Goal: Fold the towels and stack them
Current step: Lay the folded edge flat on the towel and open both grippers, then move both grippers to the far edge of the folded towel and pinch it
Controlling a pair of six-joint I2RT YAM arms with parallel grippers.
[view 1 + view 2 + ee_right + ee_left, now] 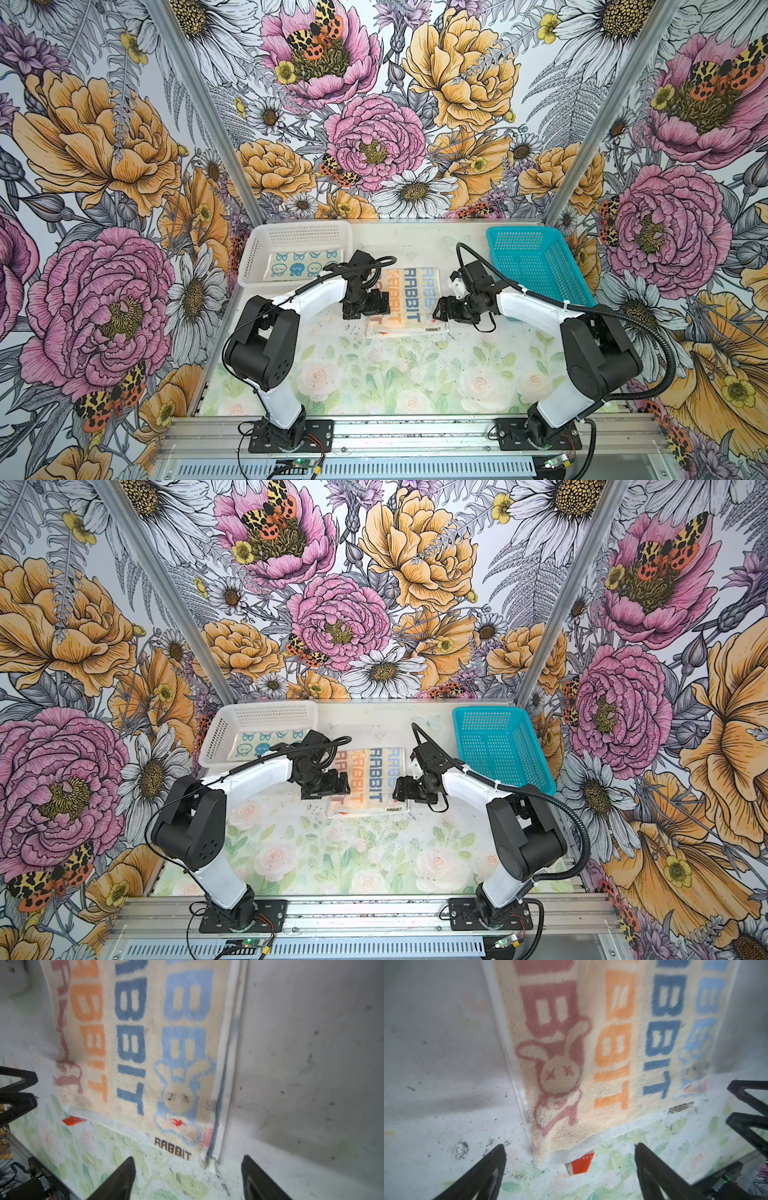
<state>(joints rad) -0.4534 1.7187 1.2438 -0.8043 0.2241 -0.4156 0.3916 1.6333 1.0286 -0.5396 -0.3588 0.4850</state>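
Observation:
Next, my right gripper grips the cream towel at the far corner (438,269), beside the light blue RABBIT print on the teal basket's side.
A cream towel (411,299) (370,777) printed with RABBIT in pink, orange and blue lies flat mid-table. In the left wrist view the towel (591,1043) has its bunny corner and an orange tag (580,1162) just ahead of my left gripper (569,1146), which is open and empty. My right gripper (188,1157) is also open and empty, just off the towel's (135,1043) other near corner, where a blue-edged layer shows beneath. In both top views the left gripper (365,311) (326,789) and right gripper (442,311) (401,791) flank the towel. A second towel (303,264) with blue bunny faces lies in the white basket.
The white basket (299,232) (266,712) stands at the back left, next to the left arm. A teal basket (536,266) (498,746) stands at the back right, behind the right arm. Flowered walls close in the table on three sides.

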